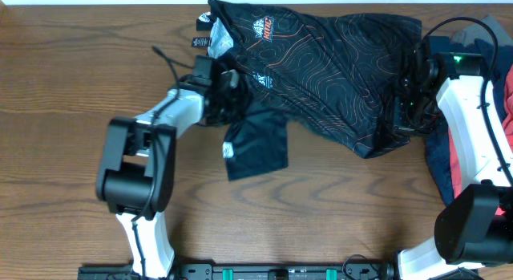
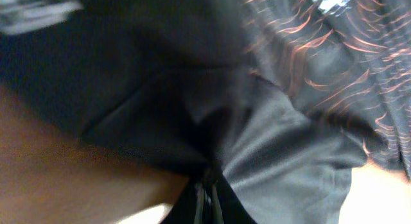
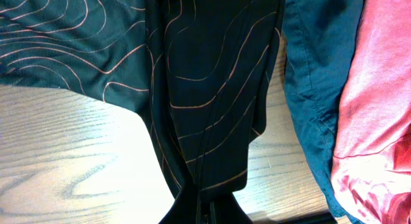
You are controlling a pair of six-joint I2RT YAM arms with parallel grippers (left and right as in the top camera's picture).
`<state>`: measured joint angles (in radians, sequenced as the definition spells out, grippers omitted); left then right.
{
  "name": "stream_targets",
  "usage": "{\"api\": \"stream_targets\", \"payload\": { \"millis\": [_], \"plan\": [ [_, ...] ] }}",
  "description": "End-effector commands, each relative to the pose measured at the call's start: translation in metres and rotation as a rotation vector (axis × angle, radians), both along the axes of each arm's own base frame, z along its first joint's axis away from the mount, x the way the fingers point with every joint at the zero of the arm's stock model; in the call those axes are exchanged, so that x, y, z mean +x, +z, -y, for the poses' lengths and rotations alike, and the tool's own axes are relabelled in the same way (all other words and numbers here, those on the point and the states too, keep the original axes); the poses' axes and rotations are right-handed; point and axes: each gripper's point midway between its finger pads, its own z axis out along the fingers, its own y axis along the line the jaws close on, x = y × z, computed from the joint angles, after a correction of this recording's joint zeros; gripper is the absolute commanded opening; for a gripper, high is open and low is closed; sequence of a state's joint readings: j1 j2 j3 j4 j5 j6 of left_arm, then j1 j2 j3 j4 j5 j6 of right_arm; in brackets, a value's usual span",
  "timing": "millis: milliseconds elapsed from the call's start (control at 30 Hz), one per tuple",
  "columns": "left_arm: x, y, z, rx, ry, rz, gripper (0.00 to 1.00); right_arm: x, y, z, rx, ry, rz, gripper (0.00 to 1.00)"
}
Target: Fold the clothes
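My left gripper is going to put down the bunched fold, now pinched at the jersey's part near the sleeve. It will let go of it farther to the left (image 1: pixel 167 116), after the black jersey has been pulled out wide between my grippers.
The black jersey (image 1: pixel 321 63) with thin orange contour lines and white logos lies spread across the back of the wooden table (image 1: pixel 64 103). One plain black sleeve (image 1: pixel 256 144) hangs toward the front. My left gripper (image 1: pixel 227 91) is shut on the jersey's left part near the sleeve; its wrist view shows bunched cloth (image 2: pixel 270 140) pinched in the jaws (image 2: pixel 209 201). My right gripper (image 1: pixel 407 111) is shut on the jersey's right edge; its wrist view shows the cloth (image 3: pixel 205 89) drawn into the jaws (image 3: pixel 204 208).
A navy garment (image 1: pixel 441 152) and a coral-red garment (image 1: pixel 506 87) lie at the right edge, beside the right arm; both show in the right wrist view, navy (image 3: pixel 314 76) and coral-red (image 3: pixel 379 102). A black cable (image 1: pixel 164 59) runs by the left arm.
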<state>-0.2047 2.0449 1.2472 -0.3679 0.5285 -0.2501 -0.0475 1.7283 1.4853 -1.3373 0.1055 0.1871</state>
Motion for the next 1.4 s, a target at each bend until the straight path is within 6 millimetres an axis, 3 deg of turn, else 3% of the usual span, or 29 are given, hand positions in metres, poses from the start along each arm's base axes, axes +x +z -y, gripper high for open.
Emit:
{"api": "stream_targets", "payload": {
  "millis": [0, 200, 367, 700, 867, 1000, 1167, 1367],
  "plan": [
    [-0.028, -0.010, -0.054, 0.078, 0.101, -0.154, 0.06, -0.001, -0.001, 0.002, -0.002, -0.022, -0.001, 0.01],
    [-0.067, 0.029, -0.128, 0.140, 0.206, -0.271, 0.06, -0.004, -0.002, -0.005, 0.035, -0.027, -0.015, 0.01],
    [-0.099, 0.061, -0.151, 0.130, 0.255, -0.333, 0.06, -0.016, -0.008, -0.005, 0.035, -0.073, -0.060, 0.01],
    [-0.144, 0.111, -0.157, 0.188, 0.268, -0.348, 0.06, -0.061, -0.041, -0.008, 0.035, -0.098, -0.211, 0.01],
    [-0.166, 0.126, -0.153, 0.187, 0.284, -0.361, 0.06, -0.084, -0.049, -0.009, 0.031, -0.127, -0.229, 0.01],
    [-0.188, 0.137, -0.149, 0.185, 0.286, -0.389, 0.06, -0.094, -0.041, -0.009, 0.028, -0.152, -0.177, 0.01],
    [-0.209, 0.156, -0.146, 0.186, 0.289, -0.368, 0.06, -0.092, -0.019, -0.002, 0.023, -0.201, -0.047, 0.01],
    [-0.207, 0.171, -0.150, 0.205, 0.365, -0.260, 0.06, -0.089, -0.004, 0.005, 0.025, -0.234, 0.048, 0.00]
  ]
}}
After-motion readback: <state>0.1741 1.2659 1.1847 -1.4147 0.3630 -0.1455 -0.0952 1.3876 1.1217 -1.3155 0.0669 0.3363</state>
